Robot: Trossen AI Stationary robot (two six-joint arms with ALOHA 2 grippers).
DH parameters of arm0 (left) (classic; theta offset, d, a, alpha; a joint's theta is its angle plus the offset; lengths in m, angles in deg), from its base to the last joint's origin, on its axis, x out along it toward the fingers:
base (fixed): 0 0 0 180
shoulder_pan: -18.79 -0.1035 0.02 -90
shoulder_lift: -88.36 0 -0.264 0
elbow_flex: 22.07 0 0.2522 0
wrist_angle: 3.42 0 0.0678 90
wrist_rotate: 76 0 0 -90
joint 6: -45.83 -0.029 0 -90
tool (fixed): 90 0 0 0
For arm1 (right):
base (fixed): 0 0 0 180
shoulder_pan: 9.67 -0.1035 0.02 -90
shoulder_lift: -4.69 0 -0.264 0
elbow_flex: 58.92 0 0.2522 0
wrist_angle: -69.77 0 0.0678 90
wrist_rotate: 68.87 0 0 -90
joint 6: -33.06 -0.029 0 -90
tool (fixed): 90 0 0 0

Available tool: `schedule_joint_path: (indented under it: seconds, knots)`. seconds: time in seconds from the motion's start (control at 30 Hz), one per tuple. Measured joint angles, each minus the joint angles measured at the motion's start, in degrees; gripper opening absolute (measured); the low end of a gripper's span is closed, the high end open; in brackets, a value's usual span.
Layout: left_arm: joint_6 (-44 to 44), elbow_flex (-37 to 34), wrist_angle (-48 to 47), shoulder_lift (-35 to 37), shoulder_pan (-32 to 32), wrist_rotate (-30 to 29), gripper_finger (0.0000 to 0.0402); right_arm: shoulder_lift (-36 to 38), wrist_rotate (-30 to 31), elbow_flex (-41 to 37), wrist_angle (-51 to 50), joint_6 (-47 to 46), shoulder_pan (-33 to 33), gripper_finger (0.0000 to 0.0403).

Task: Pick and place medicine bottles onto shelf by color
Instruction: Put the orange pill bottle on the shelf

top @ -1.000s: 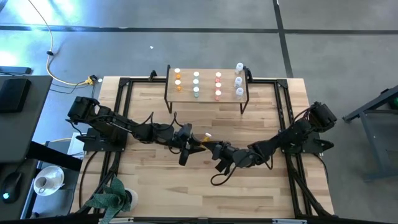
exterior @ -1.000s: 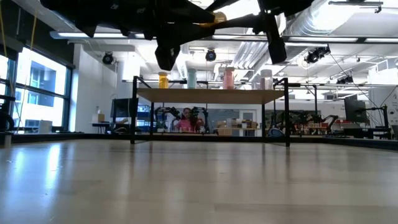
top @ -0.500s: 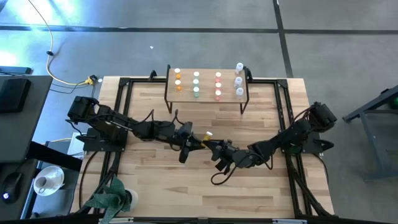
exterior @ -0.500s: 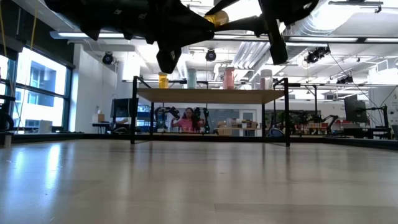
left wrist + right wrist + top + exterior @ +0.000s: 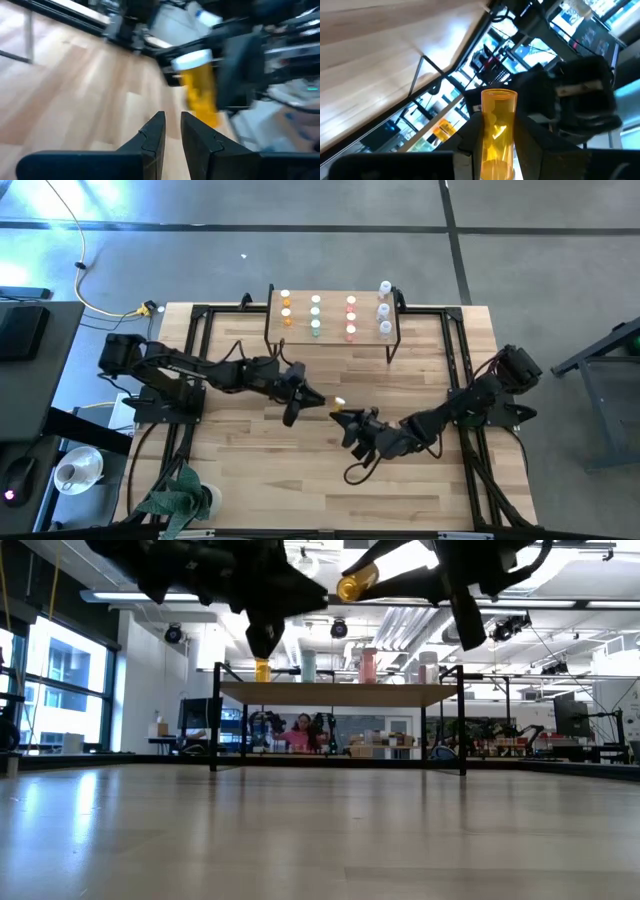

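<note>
My left gripper's gap is narrower than the orange bottle in my right gripper. My left gripper should open wide and take the bottle [image 5: 197,82] below its cap.
My right gripper [image 5: 343,413] is shut on an orange medicine bottle [image 5: 340,403] with a white cap, held above the middle of the table. My left gripper [image 5: 321,402] hangs just left of it, apart from it; its fingers [image 5: 156,131] stand a narrow gap apart with nothing between them. In the left wrist view the bottle [image 5: 201,92] shows ahead of those fingers. The shelf [image 5: 333,332] stands at the table's far edge on black legs. On it stand rows of orange [image 5: 286,311], green [image 5: 315,315], red [image 5: 351,316] and clear [image 5: 384,310] bottles. My right gripper pinches the orange bottle's side walls [image 5: 498,131] between its two fingers [image 5: 529,136]. The fingers come about level from the table's right and near side. The bottle is lifted clear of the table and tilted [image 5: 357,582], its white cap end [image 5: 192,59] up.
A black metal frame [image 5: 196,350] runs around the tabletop. A potted plant [image 5: 180,495] sits at the near left corner and a cable loop [image 5: 352,470] hangs under the right arm. Bare wood [image 5: 300,480] lies toward the near edge. A person [image 5: 300,732] shows beyond the shelf.
My left gripper has swung away from the bottle toward the table's far edge. My right gripper has rolled, and the orange bottle in it has tipped further and drifted slightly to the right, staying clear of the table.
</note>
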Motion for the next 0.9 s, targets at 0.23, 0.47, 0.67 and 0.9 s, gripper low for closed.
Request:
schedule_joint_path:
  seconds: [0.23, 0.47, 0.67, 0.9]
  knots:
    - [4.7, 0.0, 2.2, 0.3, 0.3, 9.3, 0.0051, 0.0, -2.3, 0.0, -0.8, 0.5, -0.6, 0.0076]
    - [2.2, -0.1, 3.8, 0.2, 1.3, 4.5, 0.008, -1.0, -5.6, 0.0, 0.1, 0.9, 1.0, 0.0076]
    - [2.6, -0.1, 4.7, 0.2, 0.4, 4.1, 0.0127, -2.0, -3.4, 0.0, 2.8, 4.8, 1.2, 0.0076]
    - [2.7, -0.1, 4.7, 0.2, 0.0, 3.0, 0.0167, -2.1, -5.5, 0.0, 5.0, 5.2, 1.0, 0.0076]
